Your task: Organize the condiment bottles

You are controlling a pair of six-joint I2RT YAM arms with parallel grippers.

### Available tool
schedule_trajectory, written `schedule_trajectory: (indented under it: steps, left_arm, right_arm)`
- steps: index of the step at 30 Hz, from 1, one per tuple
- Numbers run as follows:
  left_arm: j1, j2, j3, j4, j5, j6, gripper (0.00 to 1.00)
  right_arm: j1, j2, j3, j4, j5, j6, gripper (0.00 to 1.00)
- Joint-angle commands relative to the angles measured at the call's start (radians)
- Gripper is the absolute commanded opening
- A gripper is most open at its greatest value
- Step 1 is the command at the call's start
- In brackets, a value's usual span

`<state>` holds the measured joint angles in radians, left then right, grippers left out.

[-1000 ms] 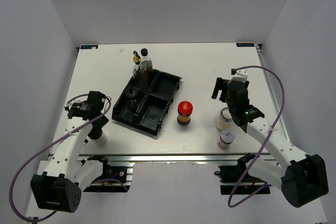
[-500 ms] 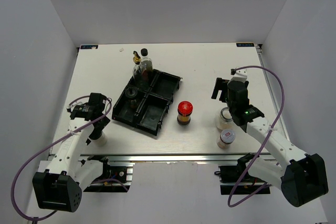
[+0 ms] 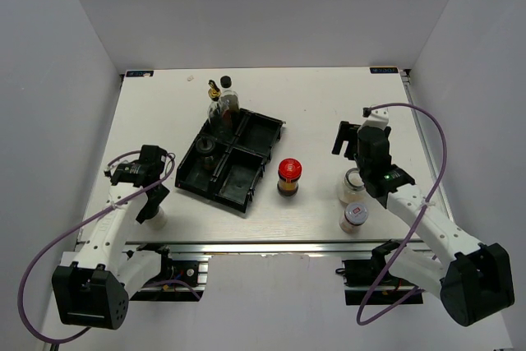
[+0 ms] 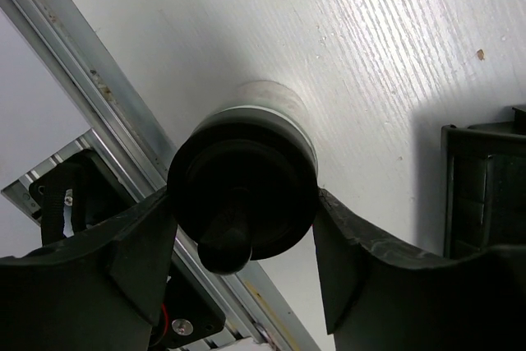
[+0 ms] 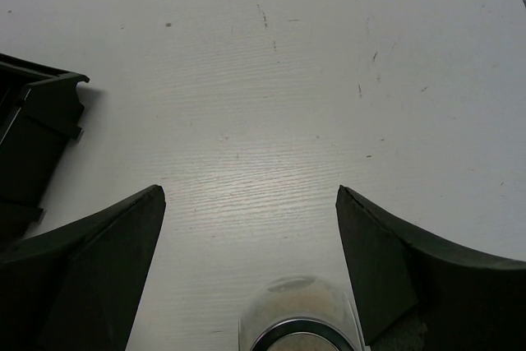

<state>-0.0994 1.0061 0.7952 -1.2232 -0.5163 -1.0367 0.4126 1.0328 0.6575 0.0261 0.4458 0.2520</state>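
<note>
The robot's left gripper will release the white black-capped bottle, still standing on the table, in the tray compartment (image 3: 198, 170) (image 4: 491, 188) just in front of the other black-capped bottle.
Near the table's front left corner, my left gripper (image 3: 151, 203) is shut on a white black-capped bottle (image 3: 154, 219). The left wrist view shows its black cap (image 4: 242, 195) pinched between both fingers (image 4: 123, 256), with the white body (image 4: 271, 98) standing on the table. My right gripper (image 3: 345, 144) hangs open over a silver-lidded jar (image 3: 352, 187). That jar (image 5: 300, 318) shows low between the spread fingers (image 5: 107, 244), untouched. A second silver-lidded jar (image 3: 355, 216) and a red-lidded jar (image 3: 289, 177) stand apart on the table.
A black four-compartment tray (image 3: 246, 182) lies at the table's centre-left, and its corner (image 4: 485, 195) shows in the left wrist view. A black-capped bottle (image 3: 205, 148) sits in one compartment. A gold-capped bottle (image 3: 214, 96) and a dark bottle (image 3: 228, 100) stand at its far end. The aluminium front rail (image 4: 90, 71) runs close by the held bottle.
My left gripper has shut on the white bottle's cap after standing open around it. The left arm shifted slightly. The right arm has not moved.
</note>
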Motion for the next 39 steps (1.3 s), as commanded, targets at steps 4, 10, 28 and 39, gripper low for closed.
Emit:
schedule_trajectory:
  steps: [4,10,28,39]
  left_arm:
    - [0.006,0.015,-0.002,0.109,0.033,0.018,0.49]
    - [0.006,0.057,0.004,0.151,0.078,0.052,0.24]
    - [0.006,0.048,0.384,0.194,0.215,0.348,0.07]
    - [-0.016,0.061,0.34,0.327,0.395,0.411,0.07]
  right_arm:
    - [-0.008,-0.043,-0.01,0.057,0.034,-0.019,0.89]
    - [-0.009,-0.069,-0.018,0.063,0.03,-0.017,0.89]
    - [-0.011,-0.076,-0.018,0.06,0.036,-0.016,0.9]
    - [-0.014,-0.063,-0.015,0.055,0.014,-0.026,0.89]
